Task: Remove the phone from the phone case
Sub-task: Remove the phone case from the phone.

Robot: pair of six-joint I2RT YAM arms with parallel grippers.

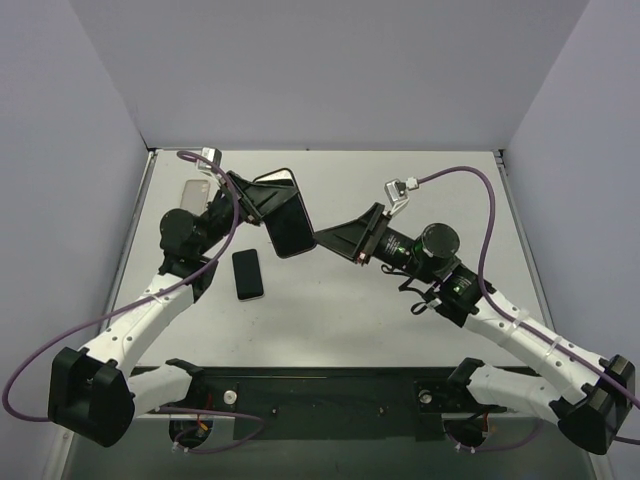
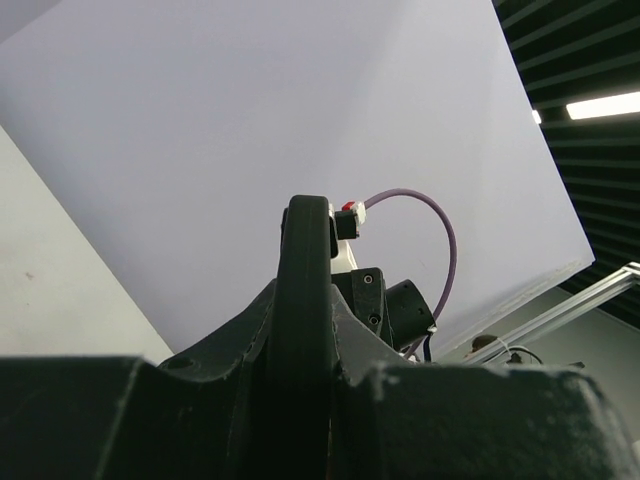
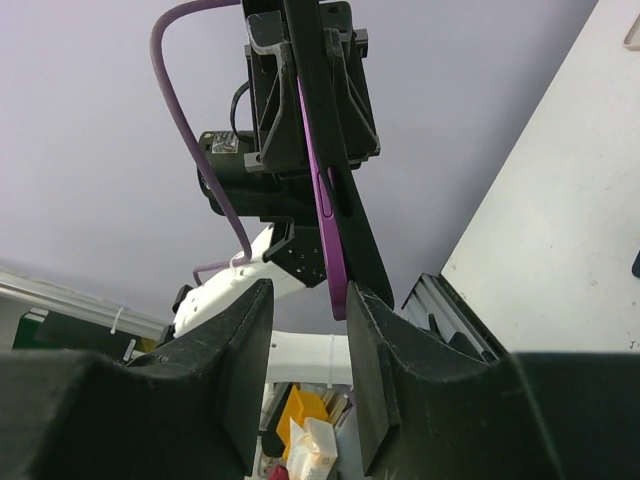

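My left gripper is clamping the phone and the case together. My right gripper needs to hold the phone's purple tip while my left gripper takes only the case's lower end [image 3: 376, 276].
My left gripper [image 1: 262, 200] is shut on the cased phone [image 1: 290, 225] and holds it tilted above the table. In the left wrist view the gripper [image 2: 305, 370] clamps it edge-on, showing as a black rim [image 2: 305, 290]. In the right wrist view the phone's purple edge [image 3: 325, 215] lies against the black case [image 3: 360, 250], and the two part slightly at the lower end. My right gripper [image 1: 322, 240] is open at the phone's lower right corner. In its own view [image 3: 308, 340] the purple tip hangs between the fingers [image 3: 378, 350], close to the right one.
A second black phone [image 1: 247, 273] lies flat on the table below the held one. A pale, clear-looking case [image 1: 195, 190] lies at the far left, partly behind my left arm. White walls close off the table [image 1: 430, 300] on three sides.
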